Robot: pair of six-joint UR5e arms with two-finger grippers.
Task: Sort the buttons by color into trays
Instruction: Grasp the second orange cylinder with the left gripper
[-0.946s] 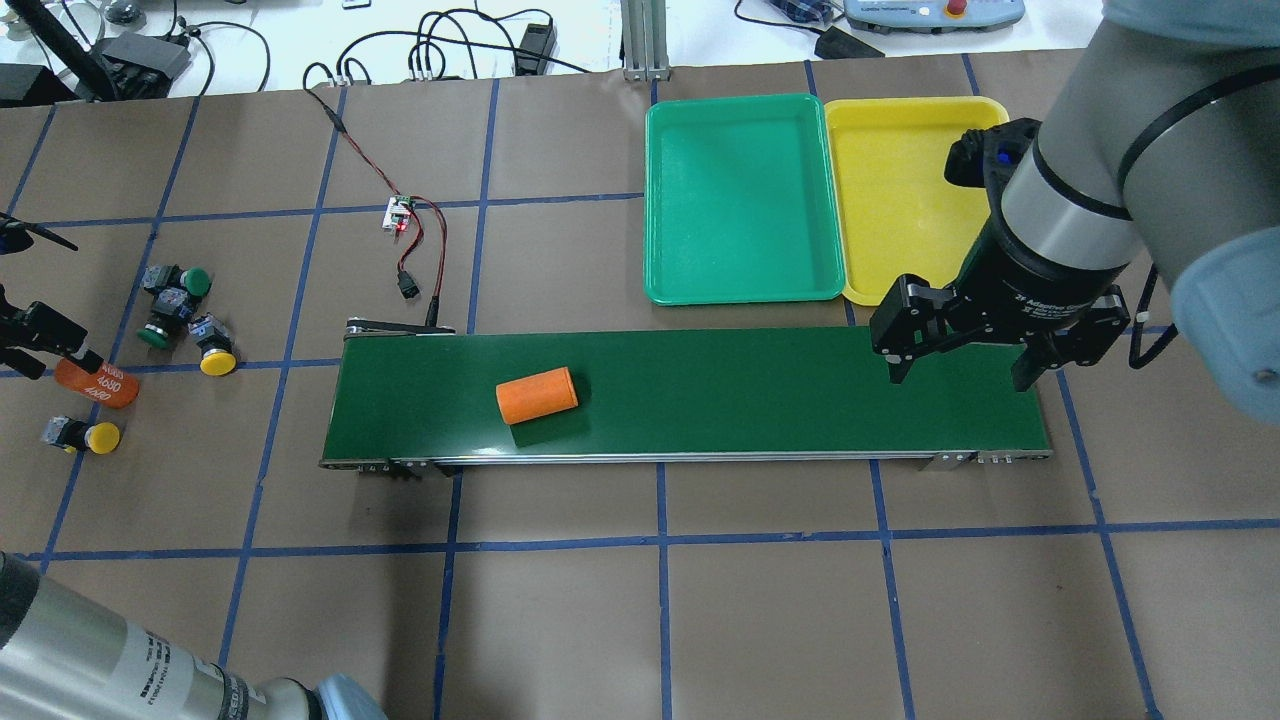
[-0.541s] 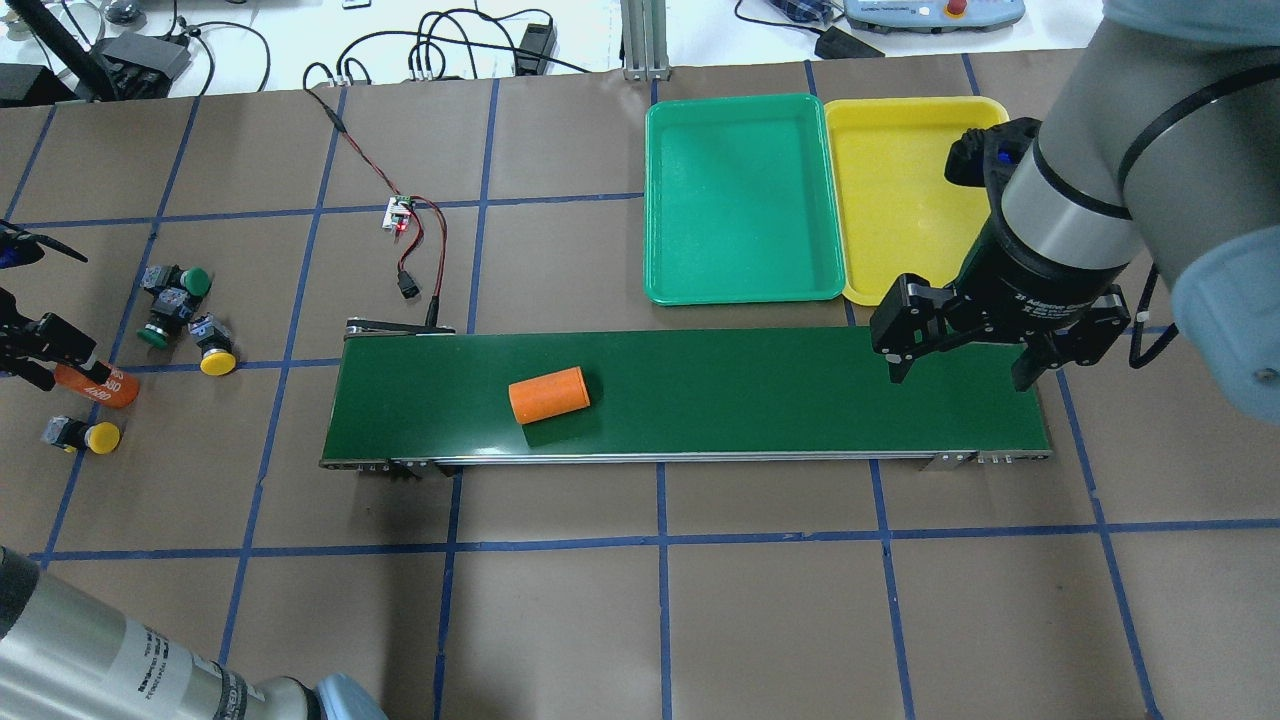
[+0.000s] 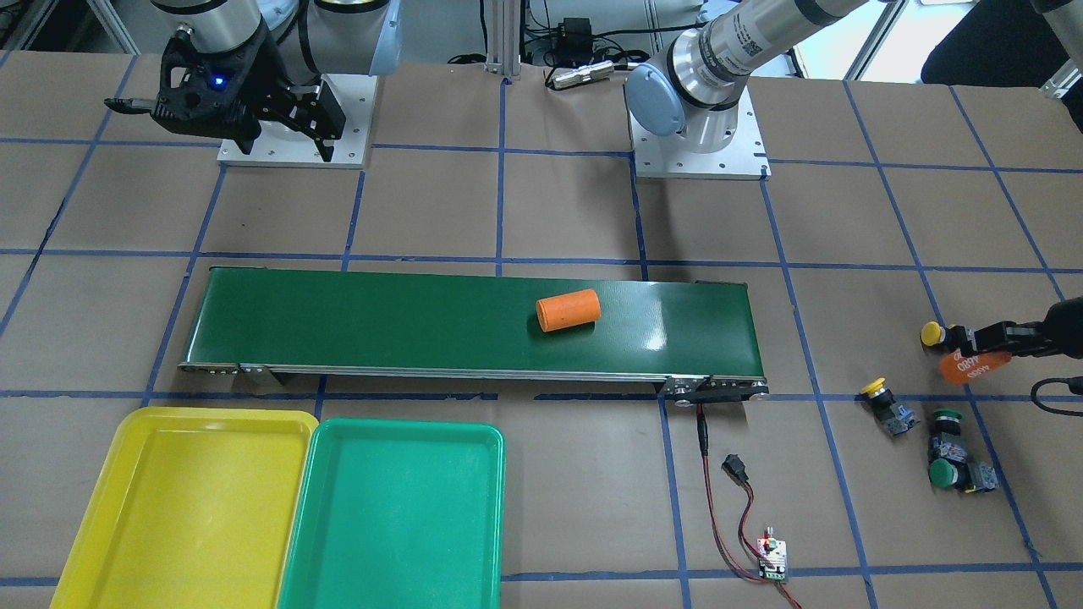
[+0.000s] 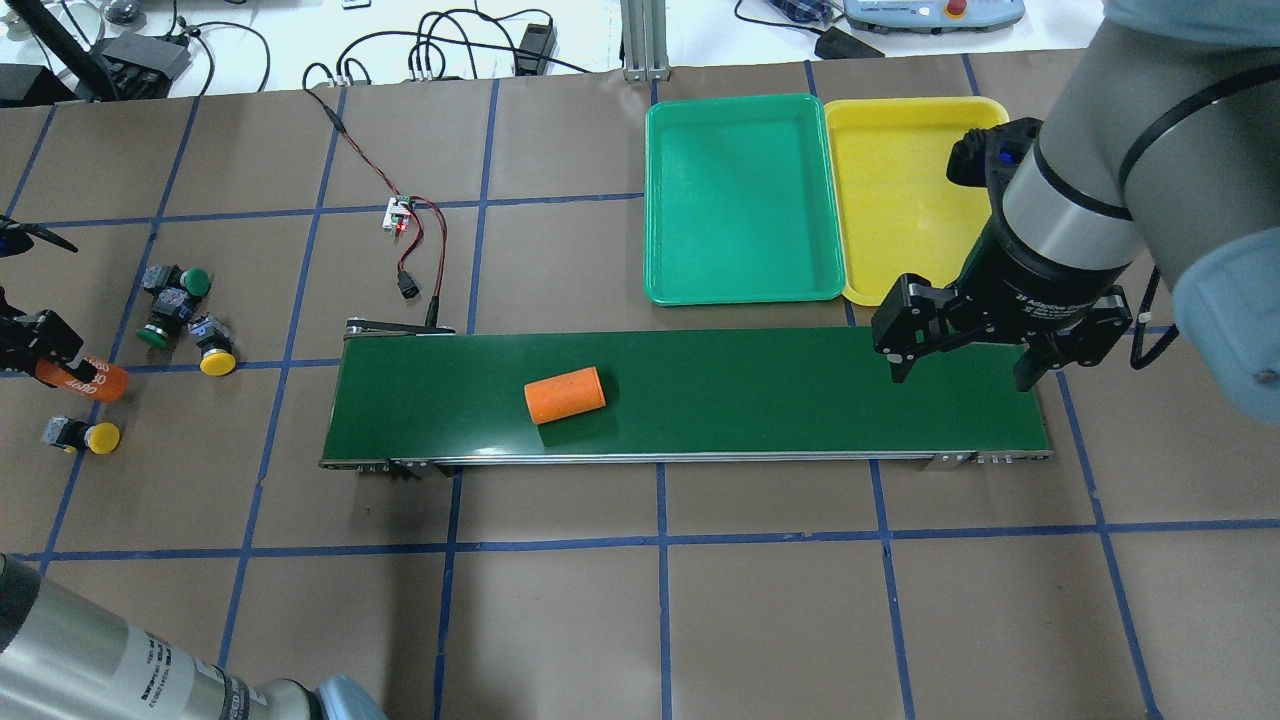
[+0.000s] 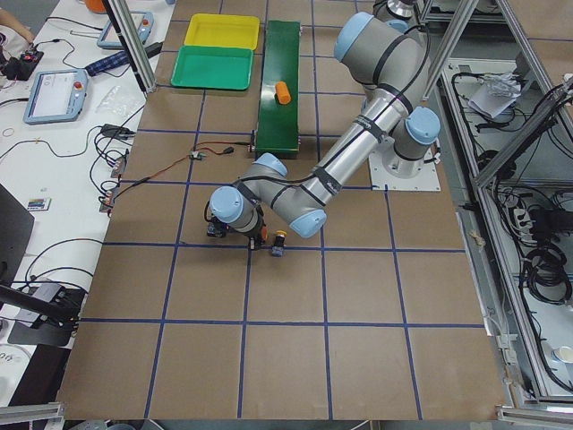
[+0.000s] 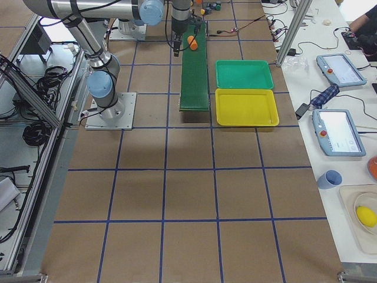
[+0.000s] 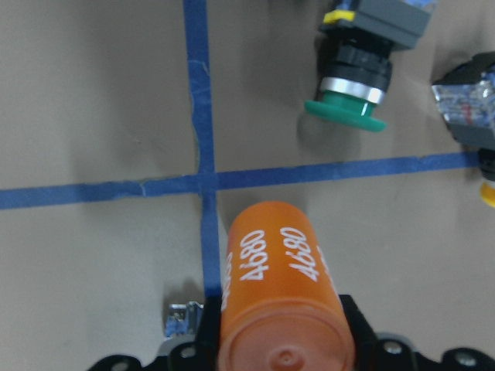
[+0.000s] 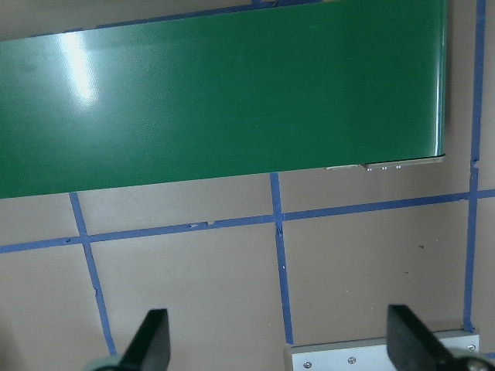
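The left gripper needs to set the orange cylinder upright and let it go on the dark-green conveyor belt's end [image 3: 701, 331] nearest the buttons. The cylinder is now held between the buttons.
Four buttons lie at the table's left end: two green-capped [image 4: 197, 281] [image 4: 152, 335] and two yellow-capped [image 4: 217, 362] [image 4: 102, 437]. My left gripper [image 4: 45, 358] is shut on an orange cylinder [image 4: 85, 378] marked 4680, held between the buttons. In the left wrist view the cylinder [image 7: 282, 294] fills the bottom and a green button [image 7: 352, 85] lies beyond it. The green tray [image 4: 745, 195] and yellow tray [image 4: 895, 190] stand empty side by side behind the belt. My right gripper [image 4: 960, 378] is open and empty over the belt's right end.
A long dark-green conveyor belt [image 4: 760, 385] carries a second orange cylinder [image 4: 565, 394] left of its middle. A small circuit board [image 4: 400, 212] with red and black wires lies behind the belt's left end. The robot bases [image 3: 698, 139] stand on the near side.
The orange cylinder on the belt has moved to the right. My left gripper has drawn the held cylinder a little to the left. The right gripper has not moved.
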